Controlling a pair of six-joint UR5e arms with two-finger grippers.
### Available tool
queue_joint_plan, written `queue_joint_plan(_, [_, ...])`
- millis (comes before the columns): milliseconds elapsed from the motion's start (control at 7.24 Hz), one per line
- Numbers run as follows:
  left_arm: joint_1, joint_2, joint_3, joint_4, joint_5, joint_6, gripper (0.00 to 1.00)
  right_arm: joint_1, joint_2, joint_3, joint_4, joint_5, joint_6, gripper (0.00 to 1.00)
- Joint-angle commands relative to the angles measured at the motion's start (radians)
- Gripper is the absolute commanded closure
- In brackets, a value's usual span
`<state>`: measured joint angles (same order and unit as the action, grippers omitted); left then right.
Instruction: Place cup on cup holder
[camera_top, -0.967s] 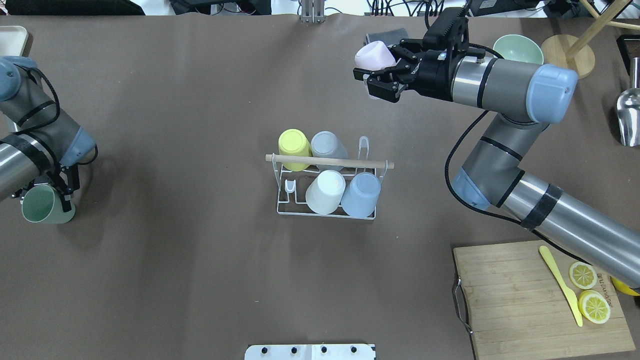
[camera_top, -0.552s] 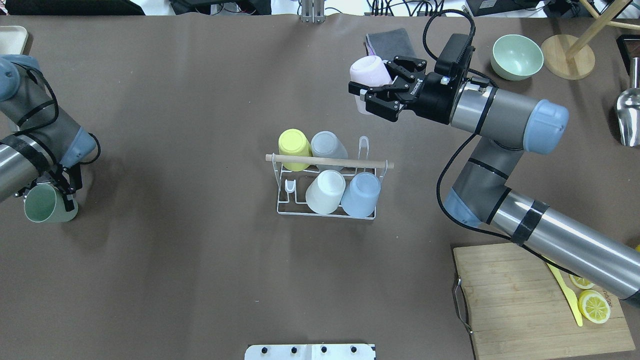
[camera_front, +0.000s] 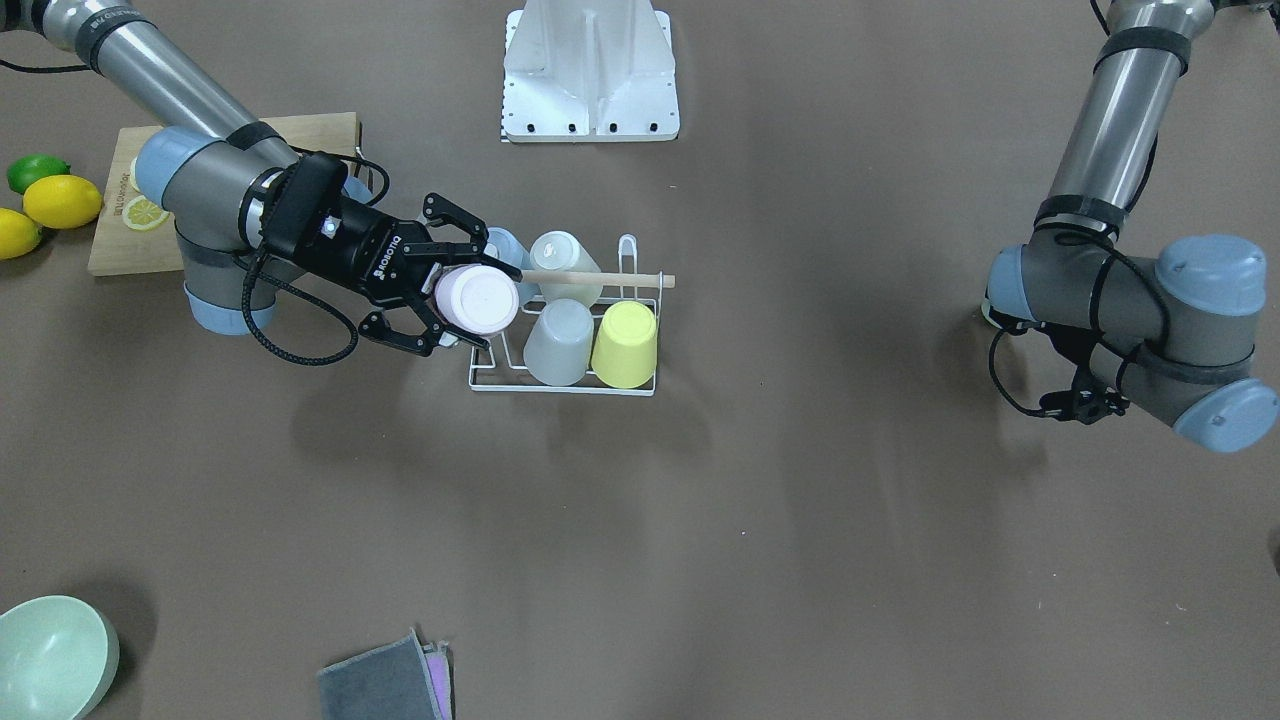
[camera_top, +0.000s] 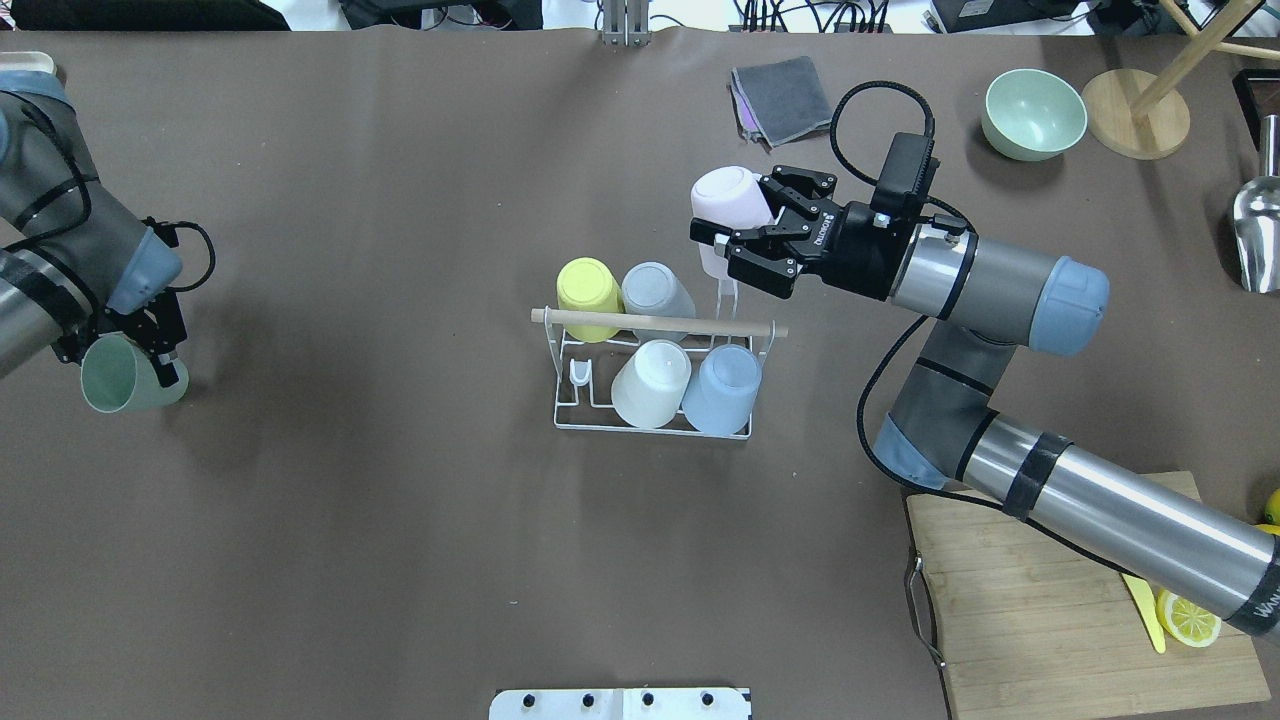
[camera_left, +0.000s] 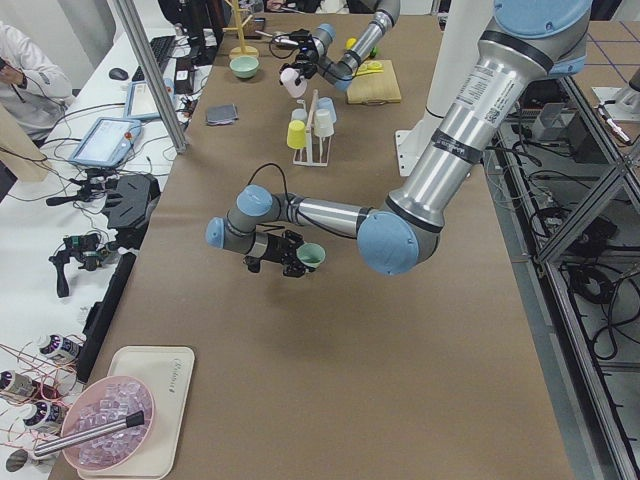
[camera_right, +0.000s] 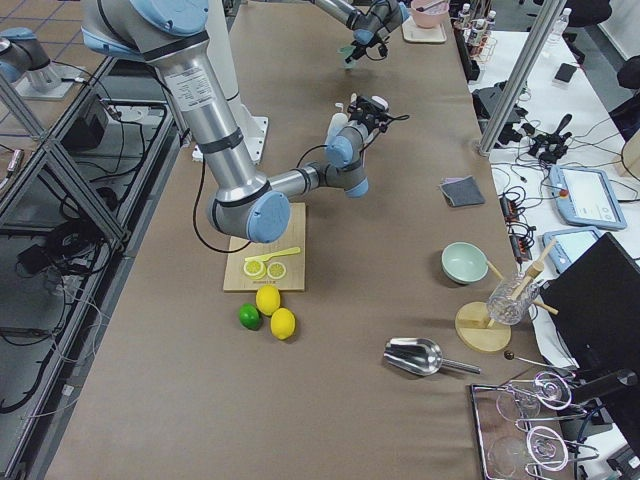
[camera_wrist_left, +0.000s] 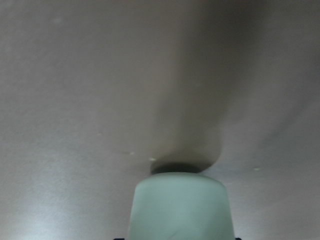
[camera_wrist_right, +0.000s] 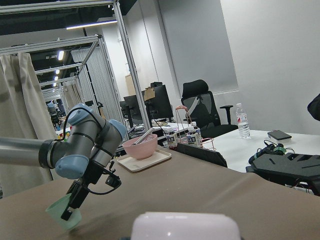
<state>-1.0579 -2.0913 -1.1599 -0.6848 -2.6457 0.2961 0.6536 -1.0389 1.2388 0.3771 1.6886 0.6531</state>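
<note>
My right gripper releases the pink cup, now tilted just above the rack, next on the cup holder's bare peg (camera_front: 491, 314) beside the grey cup.
The cup holder (camera_top: 560, 400) is a white wire rack with a wooden rod handle (camera_top: 660, 323); it also shows in the front view (camera_front: 560, 387). It carries yellow (camera_top: 588, 285), grey (camera_top: 655, 290), white (camera_top: 650, 383) and blue (camera_top: 722, 388) cups, all upside down. My right gripper (camera_top: 745, 225) is shut on a pink cup (camera_top: 722, 195), held tilted just above the rack's bare far-right prong (camera_top: 728, 292). The pink cup also shows in the front view (camera_front: 485, 295). My left gripper (camera_top: 150, 355) is shut on a green cup (camera_top: 120, 378) far to the left.
A grey cloth (camera_top: 780, 95), a green bowl (camera_top: 1035, 112) and a wooden stand (camera_top: 1135, 125) are at the far right. A metal scoop (camera_top: 1258, 230) lies at the right edge. A cutting board (camera_top: 1040, 610) with lemon slices sits near right.
My right gripper has carried the pink cup from the far side of the table down to the rack's far-right prong. My left gripper has moved slightly right and farther with the green cup.
</note>
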Motion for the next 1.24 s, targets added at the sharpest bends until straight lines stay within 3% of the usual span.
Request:
queue_joint_plan(0, [-0.037, -0.007, -0.043, -0.14, -0.011, -0.067, 0.56, -0.014, 0.007, -0.033, 0.017, -0.007, -0.021, 1.0])
queue_joint_plan(1105, [-0.057, -0.046, -0.136, -1.349, 0.004, -0.927, 0.56, -0.035, 0.01, -0.081, 0.055, -0.006, -0.026, 1.0])
